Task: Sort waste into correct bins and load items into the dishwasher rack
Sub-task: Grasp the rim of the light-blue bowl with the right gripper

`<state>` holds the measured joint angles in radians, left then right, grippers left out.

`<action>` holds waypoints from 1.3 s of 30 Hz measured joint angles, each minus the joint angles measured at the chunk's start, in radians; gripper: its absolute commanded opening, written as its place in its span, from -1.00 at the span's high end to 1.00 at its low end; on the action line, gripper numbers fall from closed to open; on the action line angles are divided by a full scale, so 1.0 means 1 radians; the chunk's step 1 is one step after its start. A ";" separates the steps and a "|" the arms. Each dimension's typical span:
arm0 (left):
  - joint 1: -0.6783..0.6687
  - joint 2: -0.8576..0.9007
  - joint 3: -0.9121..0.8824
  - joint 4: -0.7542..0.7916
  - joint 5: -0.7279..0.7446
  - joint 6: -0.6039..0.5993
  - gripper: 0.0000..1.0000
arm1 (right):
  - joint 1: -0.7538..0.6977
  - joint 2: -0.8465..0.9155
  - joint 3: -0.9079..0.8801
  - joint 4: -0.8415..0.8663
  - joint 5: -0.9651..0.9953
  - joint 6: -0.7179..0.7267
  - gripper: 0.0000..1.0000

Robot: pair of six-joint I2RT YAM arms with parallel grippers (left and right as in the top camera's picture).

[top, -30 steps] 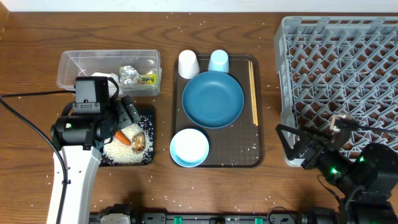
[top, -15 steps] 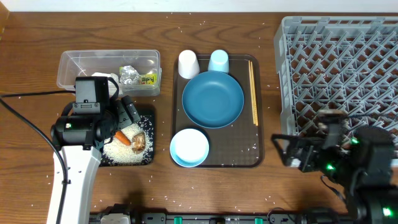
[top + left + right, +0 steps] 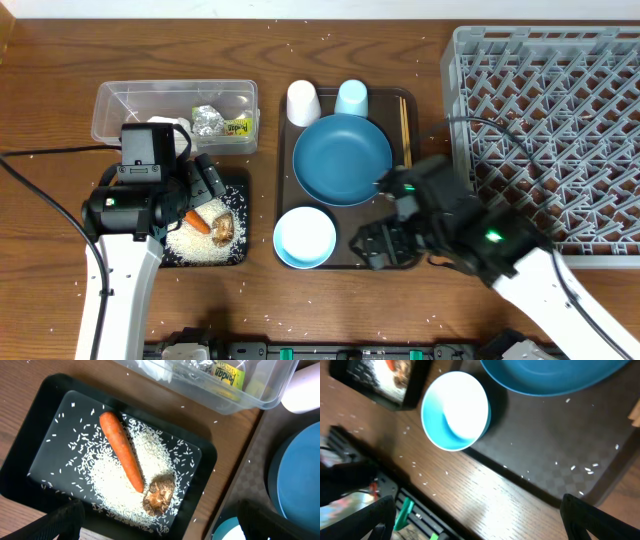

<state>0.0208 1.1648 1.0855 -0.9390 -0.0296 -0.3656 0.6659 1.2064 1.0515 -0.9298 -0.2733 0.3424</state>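
Next, my right gripper needs to grab the light-blue bowl's rim (image 3: 283, 260) (image 3: 424, 424) beside the brown tray's front corner, the one nearest the black tray.
The orange carrot (image 3: 198, 222) (image 3: 122, 452), brown food lump (image 3: 222, 230) (image 3: 160, 494) and white rice (image 3: 192, 243) lie in the black tray (image 3: 238, 258). The foil ball (image 3: 208, 120), green-yellow packet (image 3: 237, 127) and part of a white napkin (image 3: 172, 125) are in the clear tub (image 3: 110, 105). My left gripper (image 3: 207, 183) (image 3: 165, 525) is open and empty above the black tray. My right gripper (image 3: 372, 245) (image 3: 480, 520) is open and empty, just right of the light-blue bowl (image 3: 304, 237) (image 3: 456, 410). The dark-blue plate (image 3: 342, 158), white cup (image 3: 303, 102), light-blue cup (image 3: 351, 98) and chopsticks (image 3: 406, 115) sit on the brown tray (image 3: 284, 150).
The grey dishwasher rack (image 3: 550, 100) fills the right side and holds nothing. Rice grains are scattered over the wooden table (image 3: 300, 300) and the brown tray. My right arm lies across the brown tray's front right corner.
My right arm has swung left from in front of the rack to the front of the brown tray, beside the bowl. The left arm has not moved.
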 measured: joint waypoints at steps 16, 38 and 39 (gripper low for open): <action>0.000 0.000 0.000 0.000 0.000 0.000 -0.96 | 0.237 0.338 0.077 0.118 0.083 0.020 -0.61; 0.000 0.000 0.000 0.000 0.000 0.000 -0.95 | 0.397 0.569 0.079 0.306 0.204 -0.219 -0.23; 0.000 0.000 0.000 0.000 0.000 0.000 -0.96 | 0.397 0.569 0.079 0.309 0.204 -0.224 -0.16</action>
<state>0.0208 1.1648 1.0855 -0.9386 -0.0299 -0.3656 1.0630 1.7756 1.1305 -0.6205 -0.0692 0.1184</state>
